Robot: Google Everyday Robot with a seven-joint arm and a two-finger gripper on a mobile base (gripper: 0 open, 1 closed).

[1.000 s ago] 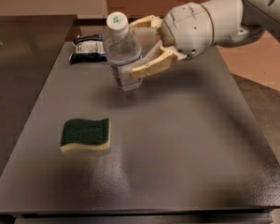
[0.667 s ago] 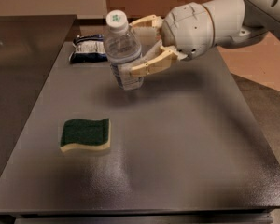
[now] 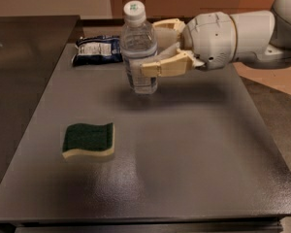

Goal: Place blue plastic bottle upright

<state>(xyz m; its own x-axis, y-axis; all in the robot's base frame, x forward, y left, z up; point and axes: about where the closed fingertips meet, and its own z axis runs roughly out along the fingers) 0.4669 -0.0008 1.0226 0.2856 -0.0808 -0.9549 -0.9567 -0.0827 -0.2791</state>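
Note:
Next, I stand the plastic bottle on the table's bare middle, slightly farther back than the sponge [image 3: 165, 110], with my gripper.
The plastic bottle [image 3: 138, 47] is clear with a white cap and a pale label. It is held upright over the back middle of the dark table [image 3: 184, 149], and its base is still above the surface. My gripper [image 3: 150, 47] reaches in from the right. Its cream fingers [image 3: 165, 64] sit on either side of the bottle's body and are shut on it. One finger is in front of the bottle and the other is behind it.
A dark blue crinkled snack packet [image 3: 97, 50] lies at the back left, just left of the bottle. A green-and-yellow sponge [image 3: 88, 141] lies front left. The table's left edge meets a darker surface [image 3: 24, 72]. The white arm [image 3: 242, 35] spans the back right.
The bottle has straightened from a slight tilt to upright. Its cap has moved right and up, still in the gripper. The sponge and packet have not moved.

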